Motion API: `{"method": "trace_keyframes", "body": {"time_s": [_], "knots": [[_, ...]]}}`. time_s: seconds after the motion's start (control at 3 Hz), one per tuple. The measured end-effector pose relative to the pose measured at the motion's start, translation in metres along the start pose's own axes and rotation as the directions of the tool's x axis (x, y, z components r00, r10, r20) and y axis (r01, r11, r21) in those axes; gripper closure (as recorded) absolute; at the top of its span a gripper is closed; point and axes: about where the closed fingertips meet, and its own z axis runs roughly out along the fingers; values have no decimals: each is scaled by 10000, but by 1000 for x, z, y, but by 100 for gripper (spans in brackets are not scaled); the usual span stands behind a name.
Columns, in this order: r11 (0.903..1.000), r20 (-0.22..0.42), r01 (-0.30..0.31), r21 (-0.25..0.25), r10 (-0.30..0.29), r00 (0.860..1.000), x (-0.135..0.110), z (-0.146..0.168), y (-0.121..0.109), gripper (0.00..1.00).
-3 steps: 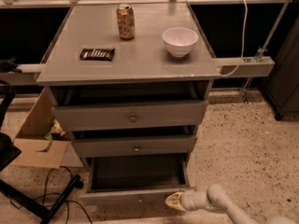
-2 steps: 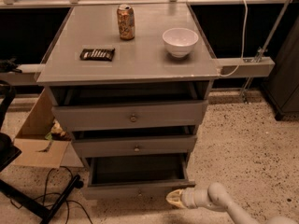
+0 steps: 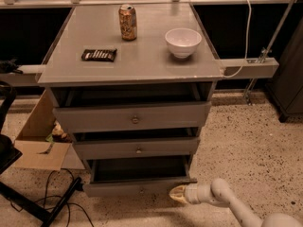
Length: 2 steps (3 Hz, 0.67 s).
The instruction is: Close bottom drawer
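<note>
The gripper I have will release the bottom drawer, which stands partly open now, with its front pushed back toward the cabinet (image 3: 139, 175), under the middle drawer.
The bottom drawer (image 3: 135, 187) is the lowest of three in a grey cabinet. It stands partly open, showing a dark flat inside (image 3: 139, 169); its narrow grey front sits low near the floor. My gripper (image 3: 176, 193), a pale tip on a white arm (image 3: 222, 197) coming from the lower right, is right at the drawer front's right end, touching or nearly touching it. The middle drawer (image 3: 137, 148) and the tall top drawer (image 3: 132, 117) above are each slightly pulled out.
On the cabinet top (image 3: 147, 63) stand a can (image 3: 127, 21), a white bowl (image 3: 182, 41) and a dark snack bar (image 3: 99, 55). A cardboard box (image 3: 40, 136) lies at the left. Black cables and a stand (image 3: 57, 207) lie on the speckled floor at the lower left.
The bottom drawer has slid inward, showing less of its inside. My gripper has followed it toward the cabinet, staying at the front's right end.
</note>
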Motion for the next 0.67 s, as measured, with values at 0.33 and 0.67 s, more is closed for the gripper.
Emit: {"method": "trace_keyframes", "body": {"time_s": [0.33, 0.67], "knots": [[9995, -63, 187, 262, -185, 9998, -6, -5, -30, 100], [9992, -78, 235, 334, -232, 9997, -7, -7, -35, 100]]}}
